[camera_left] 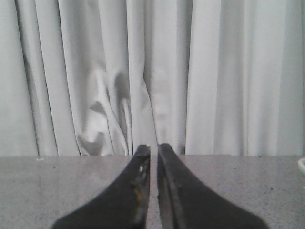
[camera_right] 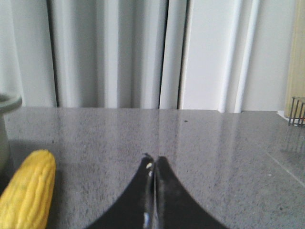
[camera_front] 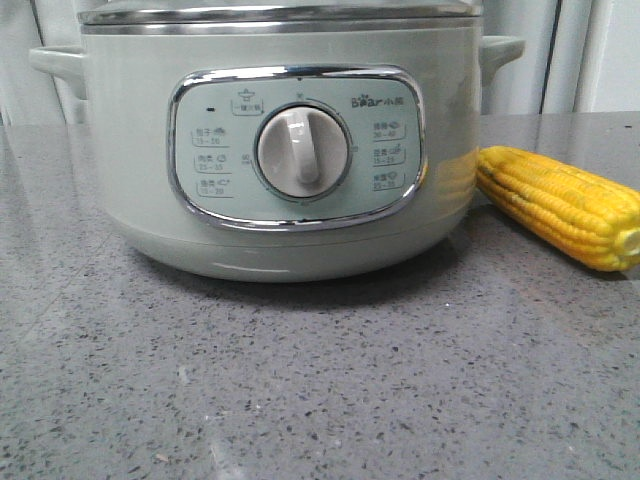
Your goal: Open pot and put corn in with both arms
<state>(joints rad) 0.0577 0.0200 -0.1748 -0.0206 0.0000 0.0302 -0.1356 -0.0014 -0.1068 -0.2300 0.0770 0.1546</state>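
The robot's right gripper should next grasp the near half (camera_front: 588,208) of the yellow corn, toward the corn's end that is farther from the pot.
The pale sage-green pot (camera_front: 280,160) fills the front view, its chrome-framed panel and white dial facing me, the lid's steel rim (camera_front: 280,14) on top. The yellow corn (camera_front: 560,205) lies on the counter to its right, close to the pot's side; it also shows in the right wrist view (camera_right: 26,191). My left gripper (camera_left: 153,149) is shut and empty, low over the counter, facing the curtain. My right gripper (camera_right: 153,160) is shut and empty, just right of the corn. Neither gripper shows in the front view.
The grey speckled counter (camera_front: 320,380) runs under everything. A white curtain (camera_left: 143,71) hangs behind. The pot's side handle (camera_right: 8,102) edges into the right wrist view. A wire rack (camera_right: 296,110) stands at the far right of the counter.
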